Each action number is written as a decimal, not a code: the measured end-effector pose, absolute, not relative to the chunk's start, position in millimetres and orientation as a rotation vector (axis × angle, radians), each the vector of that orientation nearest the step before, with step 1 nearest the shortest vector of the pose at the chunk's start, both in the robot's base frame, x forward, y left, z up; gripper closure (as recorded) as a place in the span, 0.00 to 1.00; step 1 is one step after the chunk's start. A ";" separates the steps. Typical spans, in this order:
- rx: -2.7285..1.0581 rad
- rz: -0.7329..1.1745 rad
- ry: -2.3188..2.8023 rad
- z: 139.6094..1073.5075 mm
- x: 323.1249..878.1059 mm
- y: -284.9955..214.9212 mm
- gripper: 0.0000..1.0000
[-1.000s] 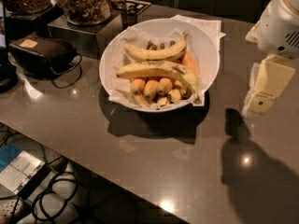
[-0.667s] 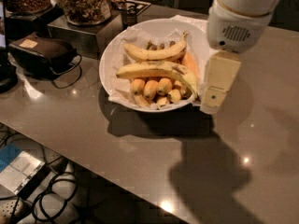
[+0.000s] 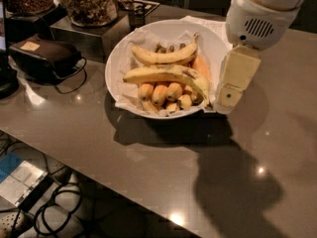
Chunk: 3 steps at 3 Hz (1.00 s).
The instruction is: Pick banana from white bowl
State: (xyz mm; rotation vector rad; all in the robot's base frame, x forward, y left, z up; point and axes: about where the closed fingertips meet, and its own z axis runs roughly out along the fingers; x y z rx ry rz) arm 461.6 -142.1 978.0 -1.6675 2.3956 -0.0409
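The bend of the long blotched banana [image 3: 188, 74], just before its brown-blotched end, will be gripped by my gripper.
The white bowl [image 3: 125, 48] stands at the middle back of the dark table, lined with crumpled white paper. The banana [image 3: 163, 74], long and yellow with brown blotches toward its right end, lies across the middle of the bowl. A cleaner long banana [image 3: 161, 57] lies just behind it. Several short stubby orange-yellow bananas [image 3: 166, 93] lie in front of it. My gripper [image 3: 229, 95], a cream block under a white wrist housing [image 3: 257, 19], hangs at the bowl's right rim, close to the banana's blotched end.
A black device with a cable [image 3: 44, 58] sits left of the bowl. Glass jars of snacks [image 3: 89, 4] stand on a metal box at the back left. The table's front edge runs diagonally at lower left, with cables on the floor [image 3: 54, 212] below it.
My arm has swung left from the right side of the table to the bowl's right rim. The bowl and fruit have not moved.
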 end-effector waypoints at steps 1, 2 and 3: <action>-1.653 -0.010 2.408 979.6 463.2 -140.4 0.01; -1.651 0.005 2.415 978.8 465.9 -138.4 0.17; -1.676 0.014 2.413 975.3 469.0 -132.8 0.29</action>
